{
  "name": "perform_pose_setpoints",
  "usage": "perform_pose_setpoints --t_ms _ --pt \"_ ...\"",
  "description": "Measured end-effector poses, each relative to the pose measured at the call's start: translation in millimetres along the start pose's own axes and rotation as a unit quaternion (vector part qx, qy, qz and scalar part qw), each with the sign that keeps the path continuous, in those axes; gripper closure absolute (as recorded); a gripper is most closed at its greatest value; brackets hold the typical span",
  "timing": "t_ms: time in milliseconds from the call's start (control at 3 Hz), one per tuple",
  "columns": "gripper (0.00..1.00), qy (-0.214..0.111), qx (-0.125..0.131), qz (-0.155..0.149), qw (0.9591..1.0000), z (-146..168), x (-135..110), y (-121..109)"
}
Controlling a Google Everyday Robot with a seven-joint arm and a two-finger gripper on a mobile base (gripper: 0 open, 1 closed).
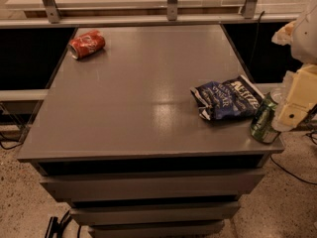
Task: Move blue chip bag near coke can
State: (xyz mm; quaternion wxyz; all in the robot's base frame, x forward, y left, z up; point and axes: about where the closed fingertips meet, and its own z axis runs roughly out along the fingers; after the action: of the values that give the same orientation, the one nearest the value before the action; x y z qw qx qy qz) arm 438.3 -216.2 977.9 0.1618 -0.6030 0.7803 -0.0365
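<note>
The robot's gripper needs to close on the crinkled middle (222, 100) of the blue chip bag, which is lying next to the green can.
The blue chip bag (228, 99) lies flat near the right edge of the grey tabletop, crinkled, with white lettering. The coke can (86, 44) is red and lies on its side at the far left corner of the tabletop, far from the bag. My gripper (293, 110) is at the right edge of the view, a cream-coloured part just right of the bag and beside a green can. It touches neither the bag nor the coke can.
A green can (264, 121) stands upright at the front right corner of the grey tabletop (138, 98), just in front of the bag. The table has drawers below. A counter with metal posts (172, 1) runs behind it. Cables lie on the floor.
</note>
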Motion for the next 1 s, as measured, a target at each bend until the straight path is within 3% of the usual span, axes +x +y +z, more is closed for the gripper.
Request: perform_pose_setpoints --t_ms 667,1000 --pt "0.00 0.006 0.002 -0.005 1.0000 4 -6 -3" --pt "0.00 0.026 -0.005 -0.021 0.9994 26 -25 -10"
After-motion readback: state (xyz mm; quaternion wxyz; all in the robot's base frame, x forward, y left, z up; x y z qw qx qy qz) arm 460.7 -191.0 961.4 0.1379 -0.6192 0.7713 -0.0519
